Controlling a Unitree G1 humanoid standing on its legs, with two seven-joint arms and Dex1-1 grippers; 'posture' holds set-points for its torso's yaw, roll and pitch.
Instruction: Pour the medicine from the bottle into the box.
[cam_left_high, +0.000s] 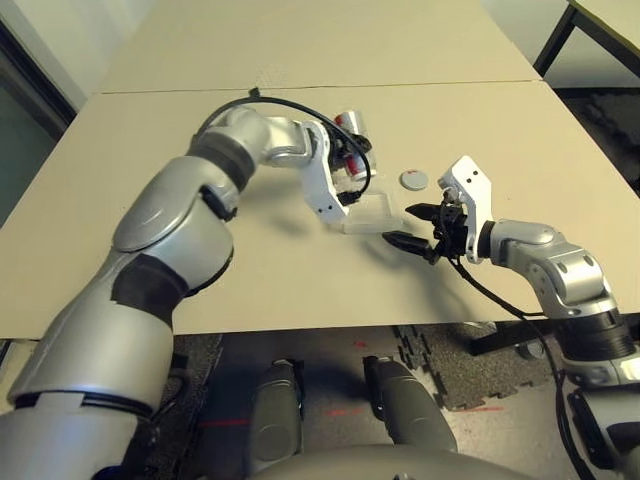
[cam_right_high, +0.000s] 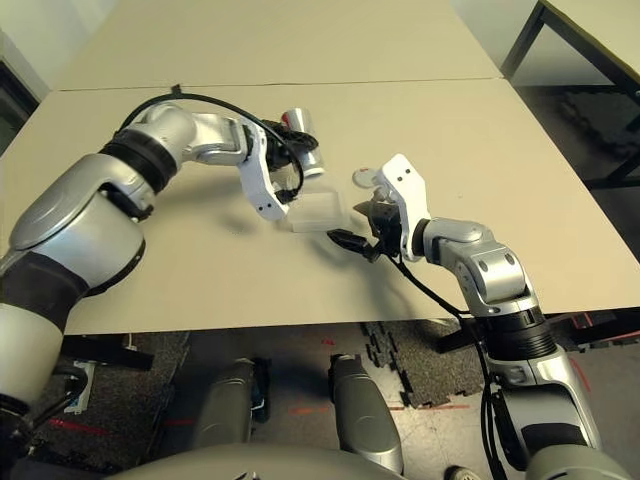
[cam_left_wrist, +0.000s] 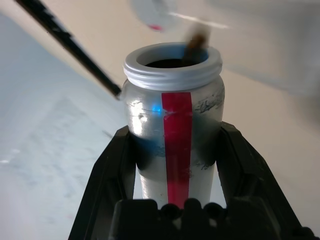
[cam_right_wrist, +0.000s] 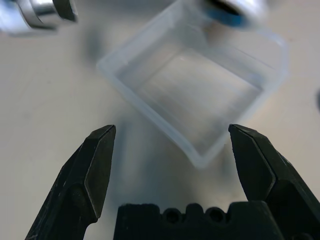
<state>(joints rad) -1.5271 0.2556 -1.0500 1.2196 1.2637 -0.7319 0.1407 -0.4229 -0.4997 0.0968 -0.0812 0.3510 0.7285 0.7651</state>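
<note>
The robot's left gripper should release the silvery bottle on the bare table across the clear box (cam_left_high: 259, 188) from the grey cap.
My left gripper (cam_left_wrist: 173, 131) is shut on the silvery bottle (cam_left_wrist: 172, 105) with the red stripe. The bottle (cam_right_high: 303, 140) has no cap and tilts mouth-down over the far side of the clear box (cam_left_high: 372, 213). At the rim of its open white mouth sits a small brownish piece of medicine (cam_left_wrist: 196, 44). The box (cam_right_wrist: 195, 95) stands on the table and looks bare inside. My right gripper (cam_left_high: 413, 228) is open just in front of the box's near right corner, its fingers (cam_right_wrist: 97, 165) spread wider than that corner and apart from it.
A loose flat grey cap disc (cam_left_high: 414, 180) lies on the beige table (cam_left_high: 150, 200) just right of the box. A black cable loops over my left forearm (cam_left_high: 290, 105). The table's right edge and a second table's dark leg (cam_left_high: 555, 40) are at the far right.
</note>
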